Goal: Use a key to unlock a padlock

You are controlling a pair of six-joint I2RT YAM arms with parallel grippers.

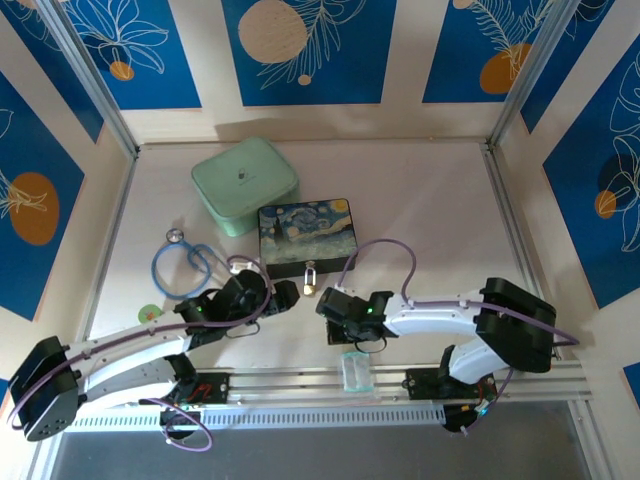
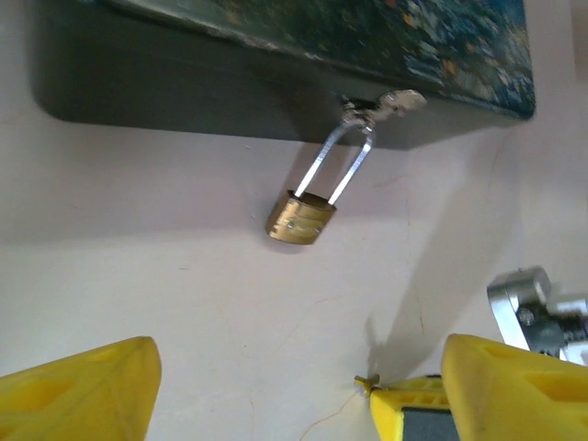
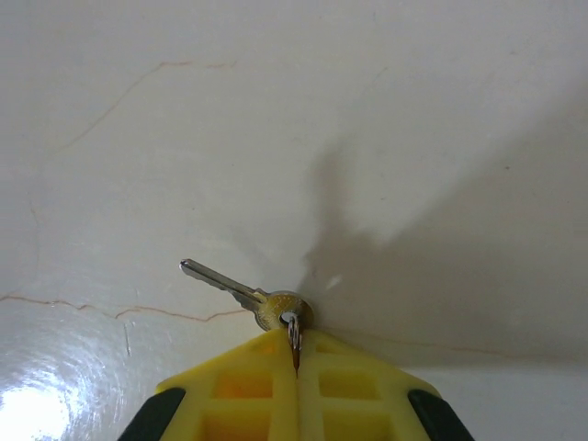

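Observation:
The key hangs crooked by its small ring in my right gripper, so next I set it down and take it by the head (image 3: 282,309).
A tiny brass padlock (image 2: 300,219) hangs by its thin silver shackle from the clasp (image 2: 384,104) on the front of the painted box (image 1: 305,235), its body resting on the table. My left gripper (image 2: 300,367) is open, just short of the padlock (image 1: 310,281), with nothing between its yellow fingers (image 2: 78,386). My right gripper (image 3: 296,344) is shut on the small ring of the key (image 3: 241,291), whose silver blade points left over the table. The key's tip (image 2: 367,381) also pokes out beside the left gripper's right finger. In the top view the two grippers, left (image 1: 285,295) and right (image 1: 326,303), meet in front of the box.
A mint green case (image 1: 245,185) lies behind the painted box. A blue stethoscope (image 1: 185,265) rests behind the left arm. A clear plastic packet (image 1: 355,372) sits on the rail near the right arm's base.

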